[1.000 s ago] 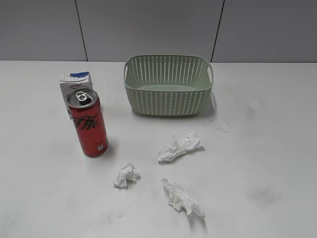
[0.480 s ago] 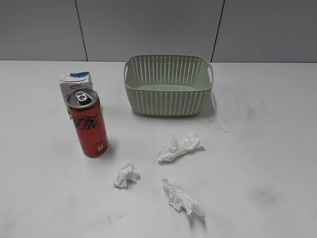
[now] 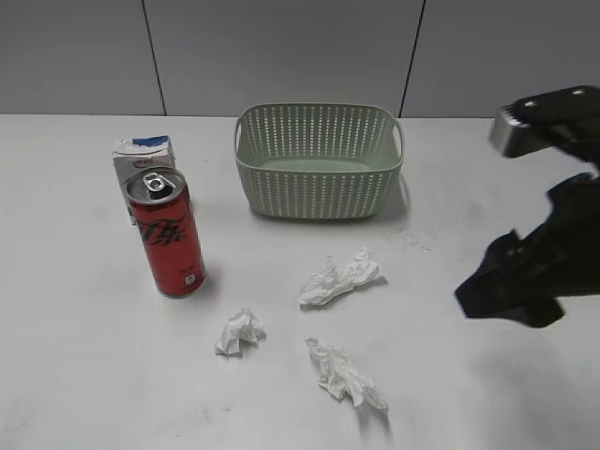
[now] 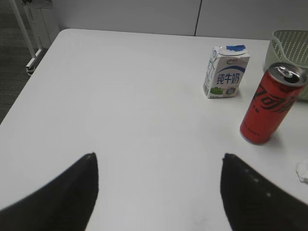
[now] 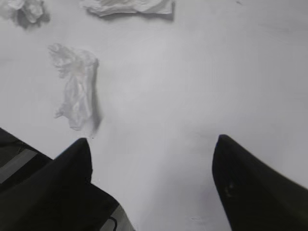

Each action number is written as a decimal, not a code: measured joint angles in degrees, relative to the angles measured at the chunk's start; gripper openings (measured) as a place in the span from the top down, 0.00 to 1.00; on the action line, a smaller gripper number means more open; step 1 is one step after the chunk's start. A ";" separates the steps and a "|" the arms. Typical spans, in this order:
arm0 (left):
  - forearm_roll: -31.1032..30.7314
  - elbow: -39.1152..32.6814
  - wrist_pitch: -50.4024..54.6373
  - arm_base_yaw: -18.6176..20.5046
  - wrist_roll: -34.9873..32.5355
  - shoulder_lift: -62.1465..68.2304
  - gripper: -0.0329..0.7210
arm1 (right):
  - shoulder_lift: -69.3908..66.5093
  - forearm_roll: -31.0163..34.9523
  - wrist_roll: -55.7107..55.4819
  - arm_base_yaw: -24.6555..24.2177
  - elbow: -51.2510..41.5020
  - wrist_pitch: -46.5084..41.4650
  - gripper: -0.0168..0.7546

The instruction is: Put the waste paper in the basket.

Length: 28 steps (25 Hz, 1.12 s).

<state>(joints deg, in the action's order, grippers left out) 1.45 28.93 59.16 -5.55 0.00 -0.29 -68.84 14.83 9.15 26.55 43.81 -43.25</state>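
Note:
The robot's right gripper needs to close on the middle of the long paper wad (image 3: 344, 376) (image 5: 79, 89), the one that is nearest the front and farthest from the pale green basket.
Three crumpled white paper wads lie on the white table in front of the pale green basket (image 3: 319, 187): one in the middle (image 3: 341, 278), a small one to the left (image 3: 240, 331), and a long one nearest the front (image 3: 347, 375). My right gripper (image 3: 478, 298) hovers at the right, apart from them. In the right wrist view it (image 5: 153, 140) is open and empty, with the long wad (image 5: 77, 86) ahead to the left. My left gripper (image 4: 159, 156) is open and empty over bare table; it does not show in the exterior view.
A red soda can (image 3: 167, 232) and a small milk carton (image 3: 142, 159) stand left of the basket. Both also show in the left wrist view, the can (image 4: 269, 103) and the carton (image 4: 225, 72). The basket holds nothing that I can see.
My right arm has come into the exterior view from the right and now hangs over the table. The paper wads, can, carton and basket have not moved.

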 joint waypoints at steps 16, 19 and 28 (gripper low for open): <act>0.00 0.00 0.00 0.00 0.00 0.00 0.18 | -32.21 -6.63 -12.07 24.22 10.37 7.00 0.28; 0.00 0.00 0.00 0.00 0.00 0.00 0.18 | -36.07 -7.47 -12.18 24.90 12.34 7.12 0.29; 0.00 0.00 0.00 0.00 0.00 -0.04 0.18 | -40.28 -13.12 -14.60 24.90 12.67 6.75 0.32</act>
<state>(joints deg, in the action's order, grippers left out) 1.45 28.93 59.16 -5.55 0.00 -0.33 -109.12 1.71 -5.45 51.45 56.49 -36.50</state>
